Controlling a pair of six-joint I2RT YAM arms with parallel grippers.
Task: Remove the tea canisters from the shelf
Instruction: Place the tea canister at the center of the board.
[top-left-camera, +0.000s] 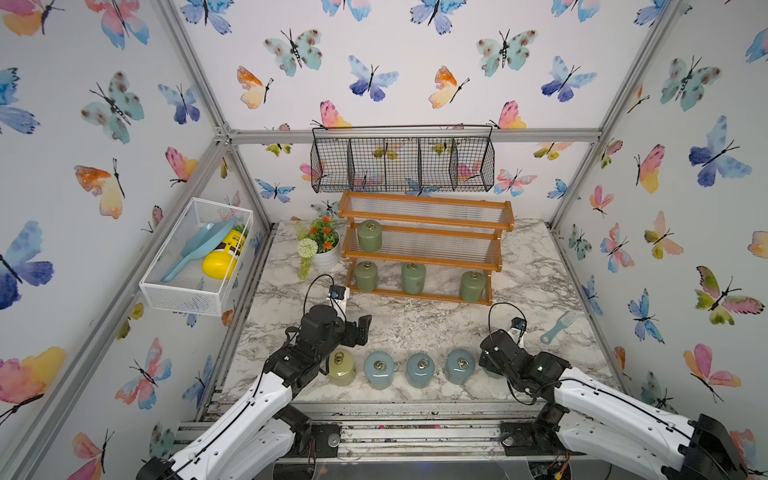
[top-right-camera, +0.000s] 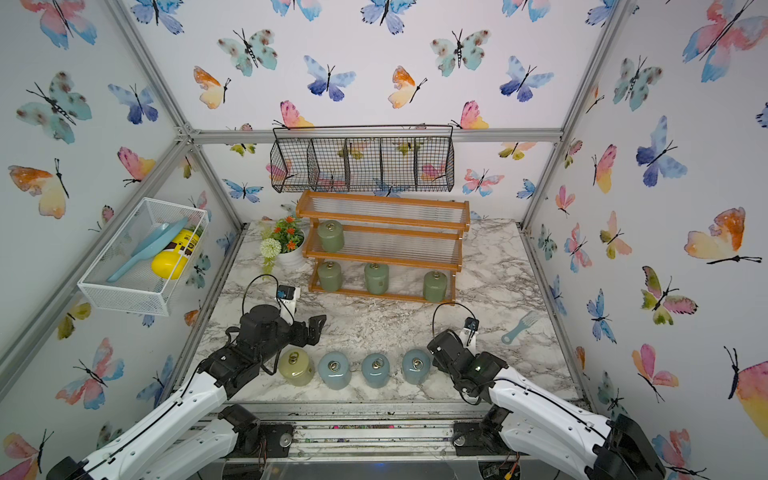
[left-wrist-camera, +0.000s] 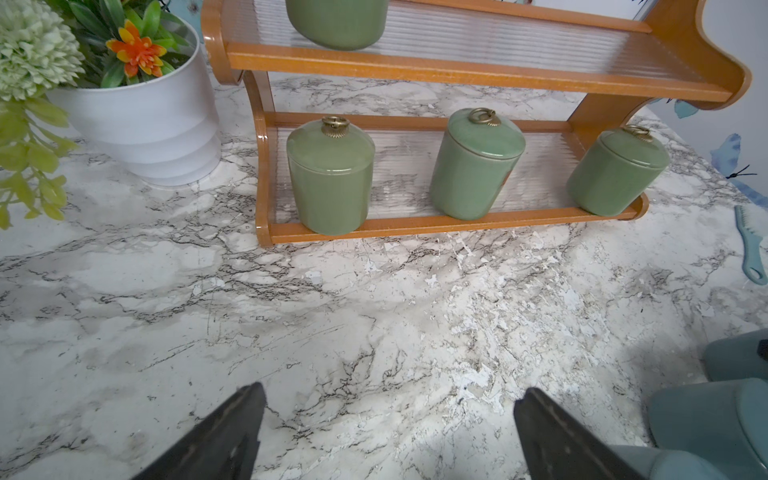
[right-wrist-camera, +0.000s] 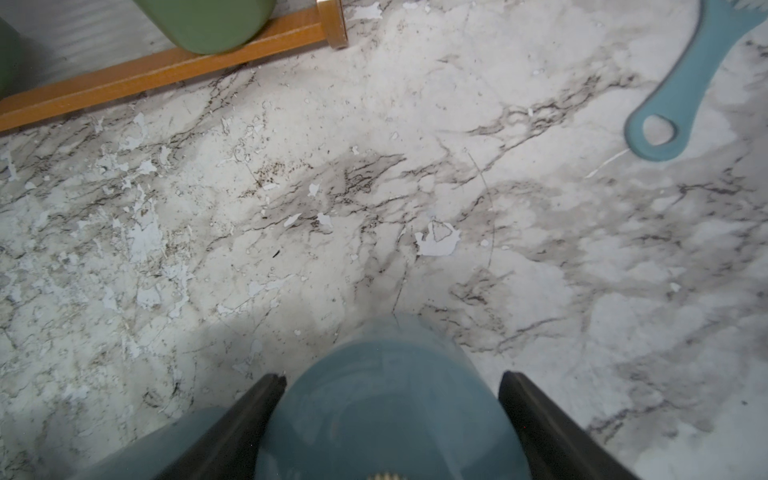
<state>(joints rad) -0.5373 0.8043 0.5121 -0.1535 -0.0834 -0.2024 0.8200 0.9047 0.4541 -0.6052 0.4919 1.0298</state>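
The sage green tea canister stands alone on the shelf's middle level, and my left gripper should close next on the body (top-left-camera: 369, 239) (left-wrist-camera: 336, 24) of that canister.
The orange-brown shelf (top-left-camera: 428, 220) holds sage green tea canisters: one on the middle tier (top-left-camera: 369, 236) and three on the bottom tier (top-left-camera: 366, 276) (top-left-camera: 413, 278) (top-left-camera: 472, 286). At the table's front stand a cream-yellow canister (top-left-camera: 340, 368) and three pale blue ones (top-left-camera: 379, 370) (top-left-camera: 420, 370) (top-left-camera: 460, 365). My left gripper (left-wrist-camera: 388, 392) is open over bare table beside the cream-yellow one. My right gripper (right-wrist-camera: 390, 375) straddles another pale blue canister (right-wrist-camera: 386, 399). One finger lies against it and a thin gap shows at the other finger.
A white flower pot (top-left-camera: 326, 255) stands left of the shelf. A black wire basket (top-left-camera: 403, 162) hangs above it. A white mesh basket (top-left-camera: 195, 257) on the left wall holds a yellow bottle (top-left-camera: 224, 257). A blue brush (top-left-camera: 559, 326) lies at the right.
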